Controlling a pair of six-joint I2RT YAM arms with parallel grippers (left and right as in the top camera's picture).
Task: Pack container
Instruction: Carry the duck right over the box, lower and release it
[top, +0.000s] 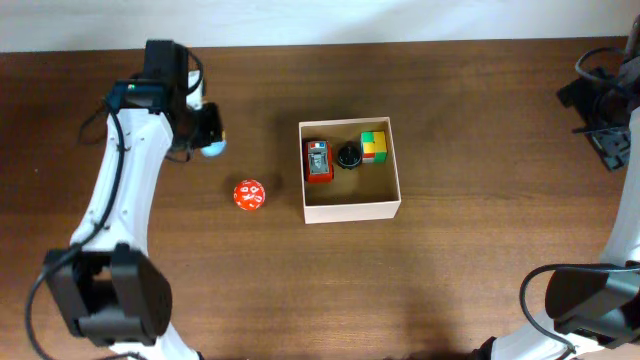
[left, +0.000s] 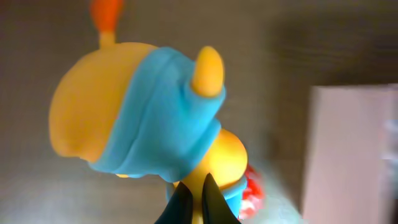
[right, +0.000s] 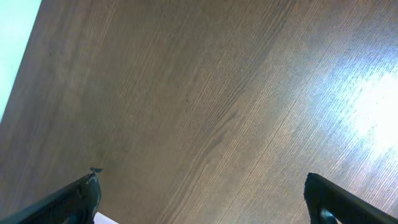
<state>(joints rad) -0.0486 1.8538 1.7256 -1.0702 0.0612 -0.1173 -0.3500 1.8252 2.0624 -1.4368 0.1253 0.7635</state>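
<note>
Next, the left gripper releases the toy figure between the red toy car and the container's near side (top: 332, 198).
The container (top: 350, 208) sits at the table's middle, a shallow white-walled box with a tan inside. In it lie a red toy car (top: 318, 160), a black round piece (top: 348, 156) and a colourful cube (top: 374, 146). My left gripper (top: 210, 140) is left of the box, shut on a yellow and blue toy figure (left: 149, 118) that fills the left wrist view; the fingertips (left: 198, 202) pinch its lower part. The container's white wall (left: 348, 162) shows at the right of that view. My right gripper (top: 612, 125) is at the far right, open and empty, over bare wood (right: 205, 112).
A red ball with white marks (top: 249, 195) lies on the table between the left gripper and the container; it shows as a red blur (left: 252, 193) in the left wrist view. The table's far edge runs along the top.
</note>
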